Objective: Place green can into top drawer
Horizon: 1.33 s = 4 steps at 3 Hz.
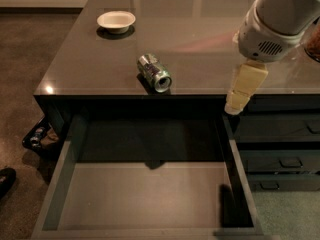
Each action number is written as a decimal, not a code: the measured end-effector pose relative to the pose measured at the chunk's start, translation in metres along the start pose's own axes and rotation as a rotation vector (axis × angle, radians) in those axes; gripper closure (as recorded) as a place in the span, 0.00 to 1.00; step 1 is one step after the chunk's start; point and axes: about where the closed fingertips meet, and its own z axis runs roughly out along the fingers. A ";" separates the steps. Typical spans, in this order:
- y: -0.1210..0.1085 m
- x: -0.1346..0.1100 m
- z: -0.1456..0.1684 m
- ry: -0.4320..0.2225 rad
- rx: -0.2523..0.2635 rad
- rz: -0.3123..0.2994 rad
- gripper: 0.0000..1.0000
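Observation:
Next, the gripper closes on the middle of the green can's body (153,71), between its two ends.
The green can (154,72) lies on its side on the glossy grey desk top (200,39), near the front edge, one silver end facing the front. Below it the top drawer (56,181) is pulled wide open, and its flat grey floor is bare. My gripper (239,91) hangs from the white arm at the right, over the desk's front edge above the drawer's right wall. It is about a can's length or more to the right of the can and holds nothing that I can see.
A white bowl (116,21) stands at the desk's back left. Narrower dark drawers with recessed handles (282,161) sit at the right, closed. A dark bag (37,136) and a shoe (5,179) lie on the floor at the left.

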 end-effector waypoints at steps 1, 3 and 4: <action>0.000 0.000 0.000 0.000 0.000 0.000 0.00; -0.053 -0.067 0.043 0.030 -0.036 0.057 0.00; -0.068 -0.115 0.083 0.014 -0.081 0.087 0.00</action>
